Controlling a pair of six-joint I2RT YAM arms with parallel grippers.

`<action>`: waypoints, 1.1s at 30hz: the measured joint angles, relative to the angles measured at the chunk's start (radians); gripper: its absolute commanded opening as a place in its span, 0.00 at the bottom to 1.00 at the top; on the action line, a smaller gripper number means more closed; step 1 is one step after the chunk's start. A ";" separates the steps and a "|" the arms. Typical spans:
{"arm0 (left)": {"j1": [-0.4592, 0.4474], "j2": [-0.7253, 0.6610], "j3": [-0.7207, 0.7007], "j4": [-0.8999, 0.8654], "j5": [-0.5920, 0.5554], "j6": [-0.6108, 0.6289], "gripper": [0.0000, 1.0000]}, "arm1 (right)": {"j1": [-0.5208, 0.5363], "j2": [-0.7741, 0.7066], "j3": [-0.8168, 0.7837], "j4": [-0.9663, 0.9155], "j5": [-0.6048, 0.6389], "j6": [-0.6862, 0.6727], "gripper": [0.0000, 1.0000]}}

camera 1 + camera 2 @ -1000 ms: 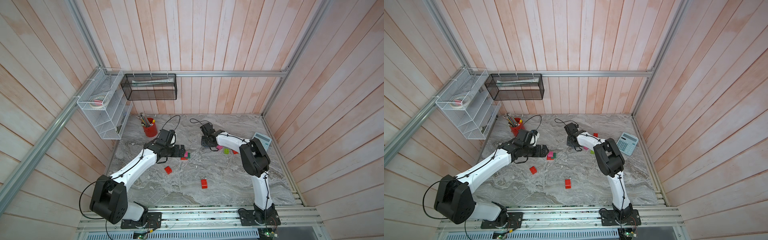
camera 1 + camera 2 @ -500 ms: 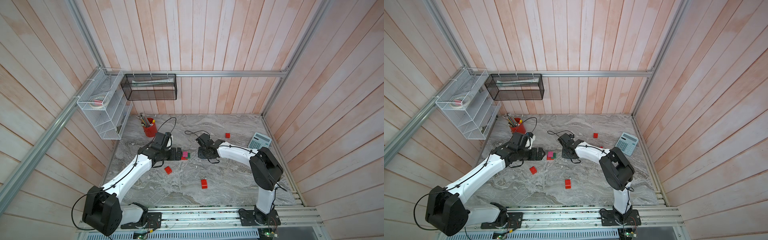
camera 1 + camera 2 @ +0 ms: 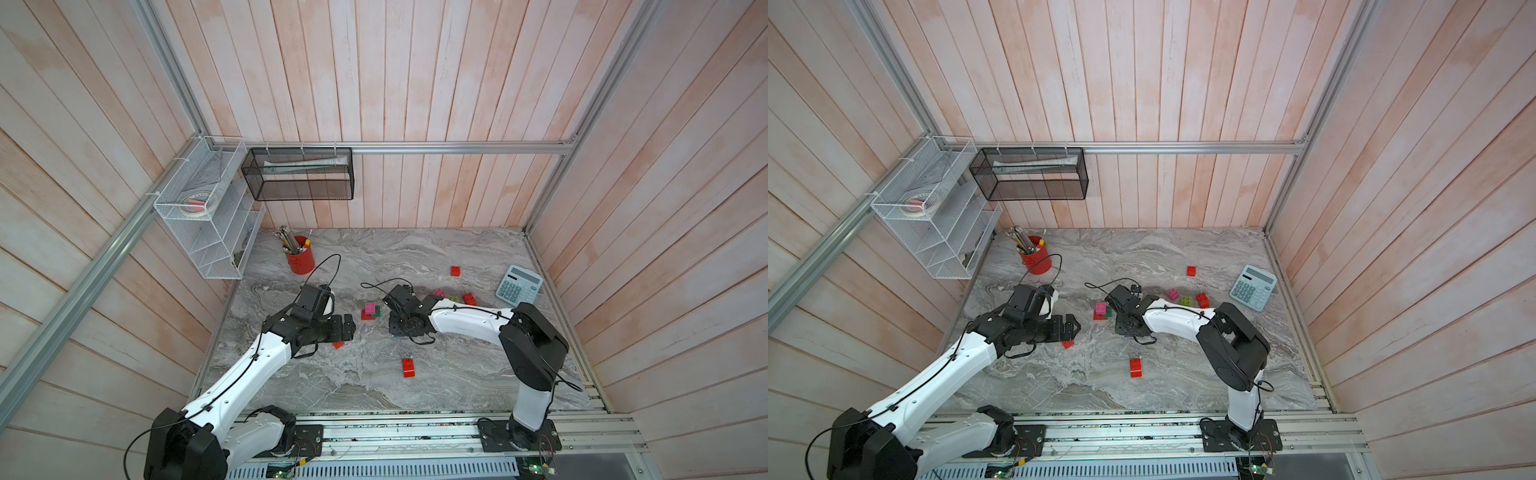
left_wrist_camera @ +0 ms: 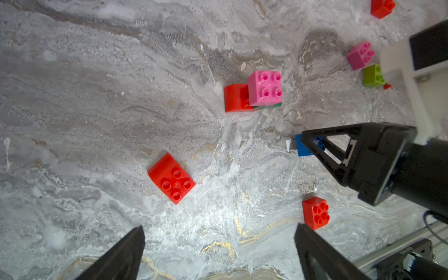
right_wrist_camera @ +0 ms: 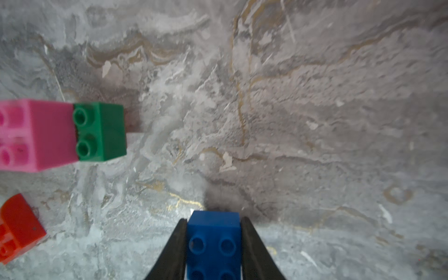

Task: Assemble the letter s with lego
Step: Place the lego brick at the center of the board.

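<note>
Next, my right gripper releases the blue brick on the bare table (image 3: 371,344) (image 5: 116,254) in front of the pink and green stack.
A pink brick (image 4: 265,88) sits on a dark green brick (image 5: 100,131) with a curved red brick (image 4: 234,97) against it, mid-table (image 3: 370,309). My right gripper (image 5: 213,219) is shut on a blue brick (image 5: 213,242), low over the table just right of that stack (image 3: 405,326). My left gripper (image 4: 219,228) stands open and empty left of the stack (image 3: 347,326). Loose lego: a red brick (image 4: 172,179) by the left gripper, a longer red brick (image 3: 408,368) in front, and a pink brick (image 3: 439,293), lime brick (image 3: 453,298) and red brick (image 3: 469,298) behind the right arm.
A calculator (image 3: 519,286) lies at the right edge, with another red brick (image 3: 455,271) to its left. A red pencil cup (image 3: 300,259) stands at the back left. A white wire rack (image 3: 208,216) and a black mesh basket (image 3: 299,178) hang on the walls.
My right gripper, still shut, has come forward from the back bricks to a spot right of the stack. My left gripper has drawn back slightly toward the front, still open.
</note>
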 measured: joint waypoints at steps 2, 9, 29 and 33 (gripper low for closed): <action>0.000 -0.015 -0.015 -0.015 -0.009 -0.019 1.00 | 0.025 0.000 0.000 0.004 0.000 0.019 0.26; 0.000 -0.057 -0.042 -0.026 -0.050 -0.073 0.97 | 0.101 0.007 0.007 0.004 0.001 0.077 0.28; 0.000 -0.048 -0.094 0.000 -0.117 -0.133 0.92 | 0.158 0.124 0.142 -0.001 0.005 0.117 0.45; 0.000 -0.037 -0.095 0.009 -0.117 -0.136 0.89 | 0.158 0.124 0.147 0.000 0.005 0.128 0.49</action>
